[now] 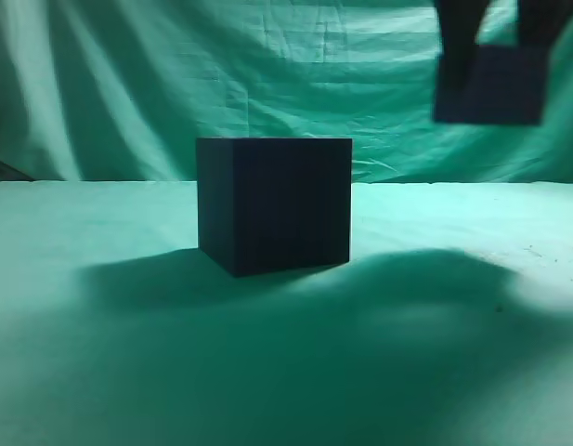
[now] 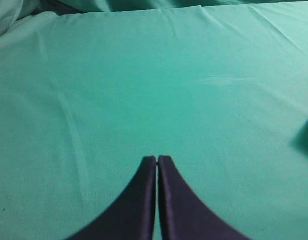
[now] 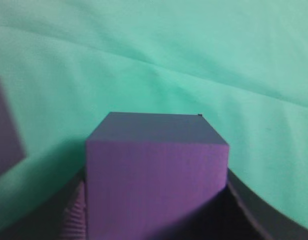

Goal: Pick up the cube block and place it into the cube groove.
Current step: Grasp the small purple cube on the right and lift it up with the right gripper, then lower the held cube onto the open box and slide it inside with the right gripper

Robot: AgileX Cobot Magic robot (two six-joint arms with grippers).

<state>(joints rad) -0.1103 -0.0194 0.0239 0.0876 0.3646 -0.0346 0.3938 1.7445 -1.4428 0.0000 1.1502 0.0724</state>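
My right gripper should release the cube block down inside the large dark navy box (image 1: 279, 190) that is sitting on the green cloth. The cube block is now still off to the right of that box, so it needs to move over the opening first.
The cube groove (image 1: 274, 204), a large dark navy box, stands on the green cloth in the middle of the exterior view; part of it shows at the left edge of the right wrist view (image 3: 5, 132). My right gripper (image 1: 495, 42) is shut on the cube block (image 1: 495, 85), a small dark purple cube, and holds it high in the air, above and to the right of the box. In the right wrist view the cube block (image 3: 156, 175) fills the space between the fingers (image 3: 156, 200). My left gripper (image 2: 157, 160) is shut and empty over bare cloth.
Green cloth (image 1: 128, 372) covers the table and hangs as a backdrop (image 1: 128, 84) behind it. A broad shadow lies across the cloth in front of the box. A dark shape shows at the right edge of the left wrist view (image 2: 306, 137).
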